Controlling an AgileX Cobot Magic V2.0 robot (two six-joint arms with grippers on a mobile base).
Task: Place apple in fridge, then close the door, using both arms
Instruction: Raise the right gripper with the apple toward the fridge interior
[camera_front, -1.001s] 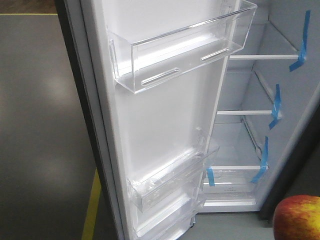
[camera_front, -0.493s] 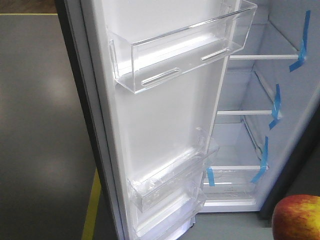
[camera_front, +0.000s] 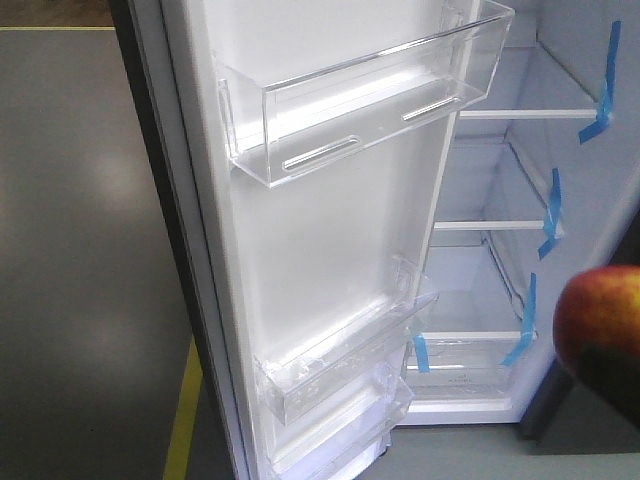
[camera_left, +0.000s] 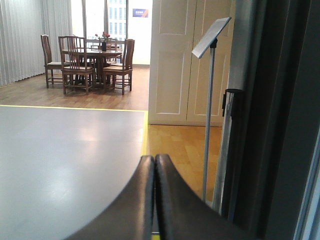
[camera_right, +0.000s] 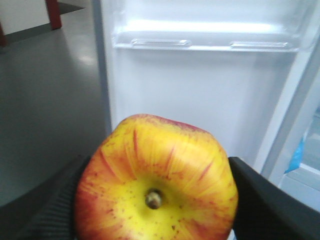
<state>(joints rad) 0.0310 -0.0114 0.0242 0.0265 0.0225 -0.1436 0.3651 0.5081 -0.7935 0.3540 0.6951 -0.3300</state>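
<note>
Next, my right gripper lets go of the apple in the door's top clear bin (camera_front: 407, 70) (camera_right: 248, 20), toward the end that is nearest the fridge shelves.
The red and yellow apple (camera_right: 156, 182) fills the right wrist view, stem toward the camera, with my right gripper (camera_right: 156, 200) shut on it, one finger on each side. In the front view the apple (camera_front: 600, 310) shows at the right edge, level with the fridge's (camera_front: 500, 270) lower shelves. The door (camera_front: 330, 240) stands wide open, its white lining and clear bins facing me. My left gripper (camera_left: 154, 162) is shut with nothing in it, pointing past the door's dark outer edge (camera_left: 280, 115) toward the room.
Blue tape strips (camera_front: 548, 212) mark the white shelf edges. A yellow floor line (camera_front: 183, 420) runs left of the door. A stand with a tilted sign (camera_left: 211, 37), cupboard doors and a dining table with chairs (camera_left: 90, 60) lie beyond the left gripper.
The apple has risen at the right edge of the front view, from the bottom corner up to the height of the lower shelves. The door has not moved.
</note>
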